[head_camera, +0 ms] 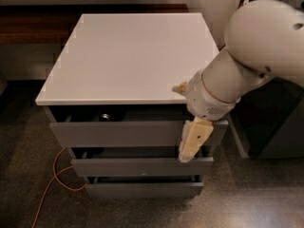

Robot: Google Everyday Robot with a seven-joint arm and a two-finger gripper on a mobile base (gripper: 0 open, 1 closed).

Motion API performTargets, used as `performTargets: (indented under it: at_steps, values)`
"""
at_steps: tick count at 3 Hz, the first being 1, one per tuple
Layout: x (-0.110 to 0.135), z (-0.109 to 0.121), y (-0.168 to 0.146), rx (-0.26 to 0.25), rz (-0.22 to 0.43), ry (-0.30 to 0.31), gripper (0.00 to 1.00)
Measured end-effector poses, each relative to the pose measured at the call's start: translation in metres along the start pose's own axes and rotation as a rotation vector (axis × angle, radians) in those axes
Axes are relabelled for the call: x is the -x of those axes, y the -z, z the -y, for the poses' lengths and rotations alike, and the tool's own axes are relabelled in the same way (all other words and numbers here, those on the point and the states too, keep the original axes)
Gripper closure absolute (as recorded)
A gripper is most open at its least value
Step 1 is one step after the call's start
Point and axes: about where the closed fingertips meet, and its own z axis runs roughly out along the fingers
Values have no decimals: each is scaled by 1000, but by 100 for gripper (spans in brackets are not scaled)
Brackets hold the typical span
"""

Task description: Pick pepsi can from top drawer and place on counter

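Observation:
The top drawer is barely open, so the middle of its front's top edge [154, 122] is the next place my gripper needs to go to and close on.
The top drawer [124, 133] of the grey cabinet stands slightly open under the white counter [128, 56]. Inside its dark gap, left of centre, the silver end of the pepsi can [105, 116] shows; the rest of the can is hidden. My gripper [191, 142] hangs downward at the end of the large white arm, in front of the right end of the top drawer's front and level with the gap above the second drawer. It is well to the right of the can and holds nothing that I can see.
Two lower grey drawers [142, 166] also stand slightly out. A dark brown wooden ledge [33, 25] runs behind the counter on the left. An orange cable [53, 174] lies on the floor at the left. A dark unit [278, 122] stands to the right.

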Motion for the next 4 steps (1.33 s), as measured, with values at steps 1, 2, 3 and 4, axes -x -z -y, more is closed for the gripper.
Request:
performTargets:
  at_steps: [1,2,3,4]
  values:
    - [11,-1,-40,26,16,51,0]
    - [18,-1,-75,29,12,104,0]
    - [17,0,-105,23,2,141,0]
    - [14,4,-132,17,-12,172,0]
